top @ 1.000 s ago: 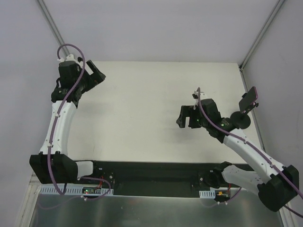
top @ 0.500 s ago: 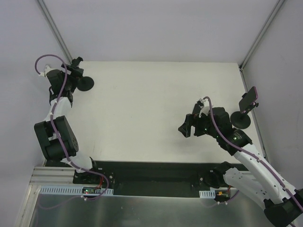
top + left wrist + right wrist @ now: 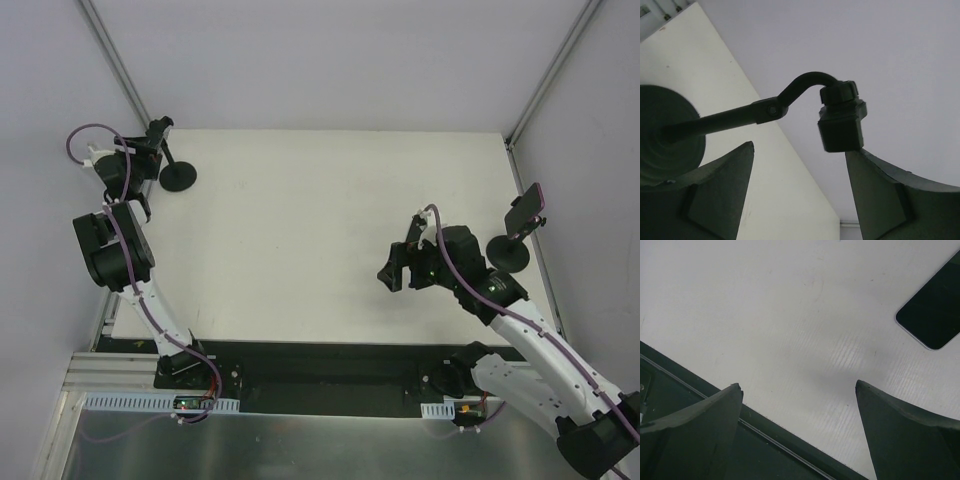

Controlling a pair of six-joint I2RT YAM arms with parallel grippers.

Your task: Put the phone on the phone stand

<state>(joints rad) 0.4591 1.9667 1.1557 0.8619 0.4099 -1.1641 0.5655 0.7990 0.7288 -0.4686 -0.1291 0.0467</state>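
My right gripper should close on the near end of the dark phone [image 3: 413, 238] [image 3: 927, 326] that lies flat on the table, with its fingers set along both long sides.
A phone [image 3: 526, 209], dark with a pinkish edge, sits tilted on the clip of the right phone stand [image 3: 510, 256] near the table's right edge. My right gripper [image 3: 393, 271] is open and empty, well left of it, over bare table [image 3: 797, 385]. A second, alike stand [image 3: 178, 177] is at the far left, with nothing on its clip [image 3: 841, 123]. My left gripper [image 3: 150, 142] is open beside that clip [image 3: 800, 150], and its fingers are not closed on it.
A second phone, dark and glossy with a pale rounded edge [image 3: 935, 312], lies flat on the table in the right wrist view; it is partly hidden in the top view. A black strip [image 3: 330, 365] runs along the table's near edge. Walls enclose the table.
My left arm has folded back to the far left edge, uncovering the left stand. My right gripper has drifted toward the near edge, away from the second phone.
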